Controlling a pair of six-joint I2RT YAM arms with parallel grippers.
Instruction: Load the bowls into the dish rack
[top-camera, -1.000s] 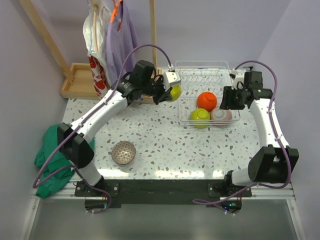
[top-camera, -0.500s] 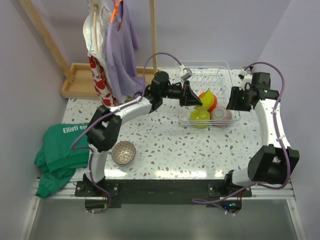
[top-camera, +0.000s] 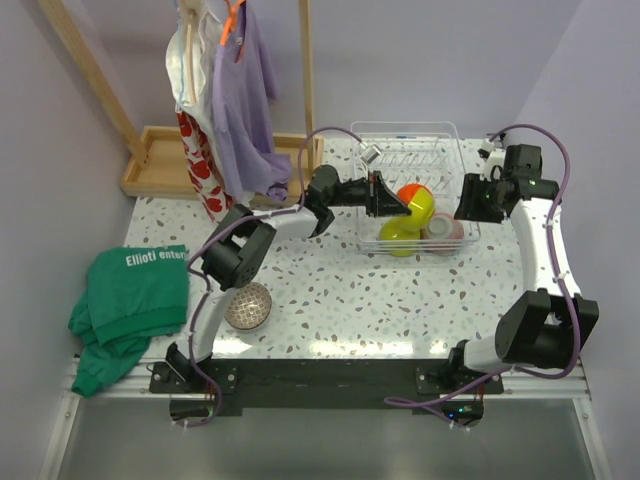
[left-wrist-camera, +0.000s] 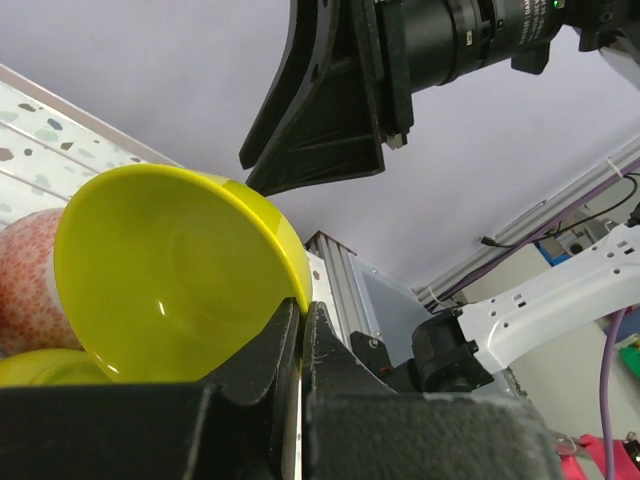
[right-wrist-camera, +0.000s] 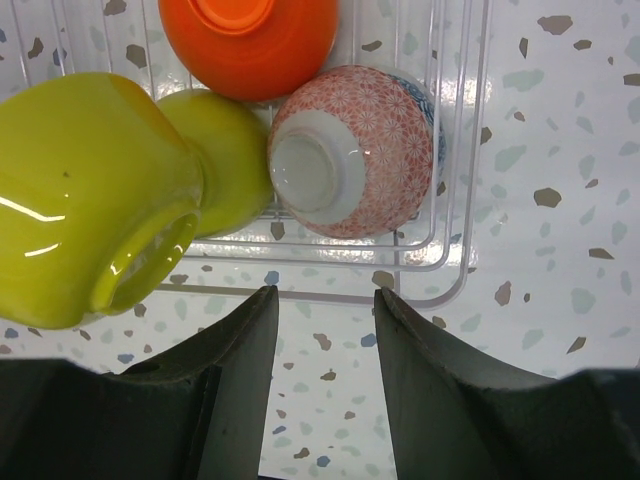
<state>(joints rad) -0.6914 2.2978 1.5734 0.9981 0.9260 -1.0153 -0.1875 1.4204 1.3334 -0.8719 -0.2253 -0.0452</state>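
Note:
The lime green bowl in my left gripper, now tilted over the dish rack, will be set free between the other lime green bowl and the pinkish bowl (top-camera: 407, 224).
My left gripper (top-camera: 388, 197) (left-wrist-camera: 302, 312) is shut on the rim of a lime green bowl (top-camera: 423, 206) (left-wrist-camera: 170, 270) (right-wrist-camera: 90, 190), held tilted over the dish rack (top-camera: 410, 140) (right-wrist-camera: 455, 150). In the rack sit an orange-red bowl (top-camera: 405, 192) (right-wrist-camera: 250, 40), a second lime green bowl (top-camera: 397, 236) (right-wrist-camera: 238, 160) and the upside-down pinkish bowl (top-camera: 447, 231) (right-wrist-camera: 350, 150) (left-wrist-camera: 30, 280). The grey-brown speckled bowl (top-camera: 247, 305) stands on the table at the front left. My right gripper (top-camera: 470, 203) (right-wrist-camera: 322, 300) is open and empty above the rack's right front corner.
A green cloth (top-camera: 130, 295) lies at the table's left edge. A wooden tray (top-camera: 160, 160) and hanging clothes (top-camera: 225, 90) on a wooden stand are at the back left. The right gripper's fingers are close beside the held bowl.
My left arm has carried the lime green bowl rightward from the rack's left edge to over the rack, beside the orange-red bowl. The right gripper has barely moved.

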